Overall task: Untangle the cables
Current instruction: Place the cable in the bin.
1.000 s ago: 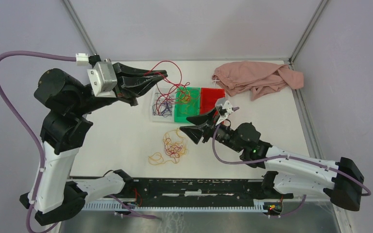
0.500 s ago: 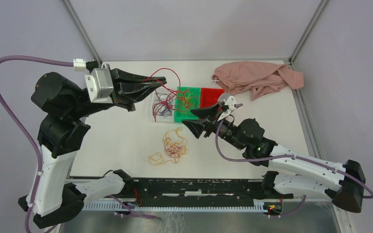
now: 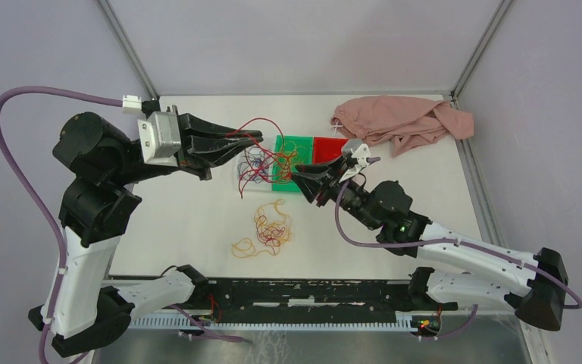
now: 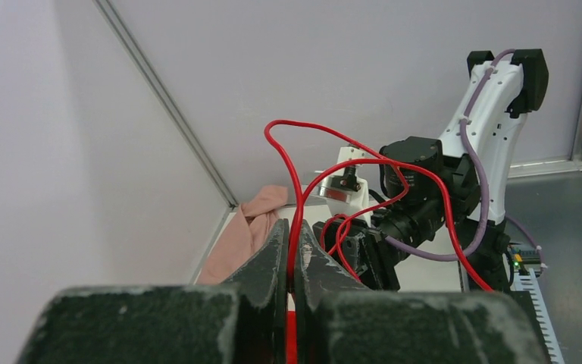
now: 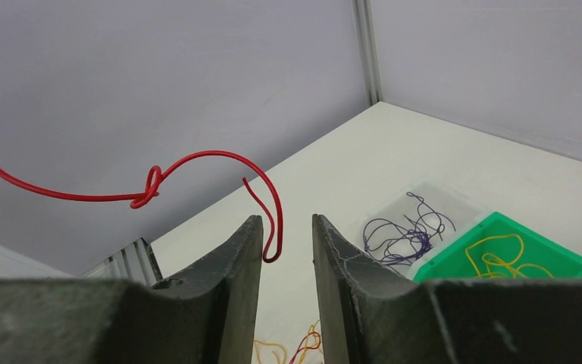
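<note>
The robot's left gripper should release the red cable, which is now raised above the table, inside the red tray [image 3: 332, 171], next to the green tray.
My left gripper [image 3: 256, 139] is raised above the table and shut on a red cable [image 4: 295, 189], which loops up out of its tips [image 4: 289, 235]. The red cable [image 3: 261, 127] trails down over the trays toward my right gripper [image 3: 297, 179]. In the right wrist view the cable's hanging loop [image 5: 273, 250] sits between the right gripper's [image 5: 287, 227] fingers, with a gap still visible only on its right side. A loose tangle of yellow-orange and red cables [image 3: 270, 227] lies on the table below both grippers.
A clear tray [image 3: 239, 178] holds purple strands [image 5: 409, 227], and a green tray [image 3: 286, 183] beside it holds yellow ones [image 5: 500, 254]. A red tray [image 3: 327, 149] adjoins them. A pink cloth [image 3: 398, 121] lies at the back right corner.
My right gripper has moved up and slightly right to the hanging red cable and its jaws have narrowed. My left gripper shifted slightly right and down, still holding the cable.
</note>
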You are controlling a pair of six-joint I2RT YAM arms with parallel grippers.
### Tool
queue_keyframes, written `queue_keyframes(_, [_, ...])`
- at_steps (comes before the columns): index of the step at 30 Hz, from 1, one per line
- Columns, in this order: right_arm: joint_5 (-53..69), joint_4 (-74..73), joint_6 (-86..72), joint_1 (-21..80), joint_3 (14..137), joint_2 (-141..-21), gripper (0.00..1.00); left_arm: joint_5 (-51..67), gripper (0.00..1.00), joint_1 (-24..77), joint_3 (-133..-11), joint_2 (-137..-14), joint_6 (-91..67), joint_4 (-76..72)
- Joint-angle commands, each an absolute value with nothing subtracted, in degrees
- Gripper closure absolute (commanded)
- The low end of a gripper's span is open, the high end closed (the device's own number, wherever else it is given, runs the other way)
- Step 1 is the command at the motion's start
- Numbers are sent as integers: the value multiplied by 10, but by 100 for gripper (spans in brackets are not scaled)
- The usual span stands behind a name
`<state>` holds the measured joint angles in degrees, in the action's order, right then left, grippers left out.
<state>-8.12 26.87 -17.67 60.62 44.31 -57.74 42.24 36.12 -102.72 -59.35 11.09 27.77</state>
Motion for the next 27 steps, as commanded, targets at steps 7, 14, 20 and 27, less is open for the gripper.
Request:
queue_keyframes(7, [-104, 295, -181, 591, 476, -587, 99, 473, 97, 362, -1048, -599, 84, 308])
queue_keyframes(14, [-59, 267, -258, 505, 434, -602, 99, 500, 97, 362, -1095, -615, 76, 318])
queue_keyframes(20, [9, 286, -304, 469, 394, -630, 99, 502, 97, 362, -1134, -625, 79, 321])
queue_keyframes(27, [61, 281, -318, 465, 384, -642, 99, 492, 97, 362, -1167, -636, 93, 319])
